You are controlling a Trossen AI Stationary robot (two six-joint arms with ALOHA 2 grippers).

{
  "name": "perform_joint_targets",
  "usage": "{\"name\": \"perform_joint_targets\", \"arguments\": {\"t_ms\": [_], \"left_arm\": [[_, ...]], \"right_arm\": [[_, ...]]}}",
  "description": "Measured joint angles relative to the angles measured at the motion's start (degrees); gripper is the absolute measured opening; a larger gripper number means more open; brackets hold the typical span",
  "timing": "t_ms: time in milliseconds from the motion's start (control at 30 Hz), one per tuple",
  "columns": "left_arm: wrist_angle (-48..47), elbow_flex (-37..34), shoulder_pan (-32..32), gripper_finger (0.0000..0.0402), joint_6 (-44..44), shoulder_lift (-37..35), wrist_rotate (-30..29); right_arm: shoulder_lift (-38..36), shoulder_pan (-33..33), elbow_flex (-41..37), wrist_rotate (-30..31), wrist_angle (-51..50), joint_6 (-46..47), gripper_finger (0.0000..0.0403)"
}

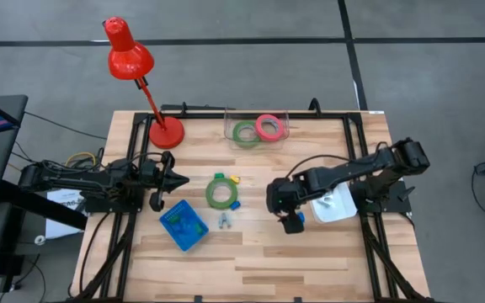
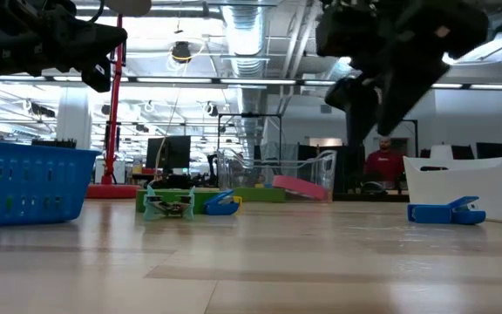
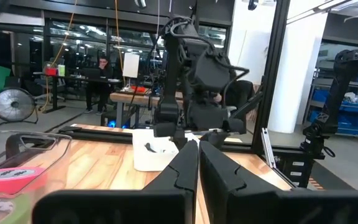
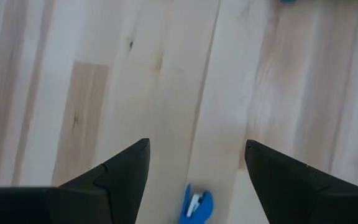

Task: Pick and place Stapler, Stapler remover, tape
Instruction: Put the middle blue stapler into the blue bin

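Observation:
The small blue stapler is to be gripped next: my right gripper will move back toward the white tray and close on the front end point(image 1: 299, 216) point(image 4: 195, 206) of it.
A small blue stapler point(image 4: 196, 205) lies on the wooden table point(image 1: 259, 261), and my open right gripper point(image 4: 197, 146) hangs above it, pointing steeply down and touching nothing. From above, that gripper point(image 1: 290, 220) is right of centre, with the blue stapler point(image 1: 299, 218) beside it. A green tape ring point(image 1: 220, 192) lies flat mid-table. A teal stapler remover point(image 1: 225, 221) lies just in front of it. Another green ring point(image 1: 244, 133) and a pink ring point(image 1: 268, 127) rest in a clear box point(image 1: 281, 118) at the far edge. My left gripper point(image 1: 178, 180) is shut and waits at the left.
A blue basket point(image 1: 183, 225) stands near the left arm and a white tray point(image 1: 335, 206) sits under the right arm. A red desk lamp point(image 1: 165, 132) stands at the far left corner. Small yellow point(image 1: 234, 178) and blue point(image 1: 235, 204) pieces lie by the mid-table ring.

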Motion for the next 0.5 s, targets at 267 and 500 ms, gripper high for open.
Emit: {"name": "perform_joint_targets", "arguments": {"t_ms": [267, 500], "left_arm": [[0.00, 0.00, 0.00, 0.0008, 0.00, 0.00, 0.00], [0.09, 0.00, -0.01, 0.0008, -0.01, 0.00, 0.00]], "right_arm": [[0.07, 2.14, -2.94, 1.61, 0.01, 2.74, 0.0255], [0.07, 3.73, -6.18, 3.80, -0.15, 7.39, 0.0255]]}}
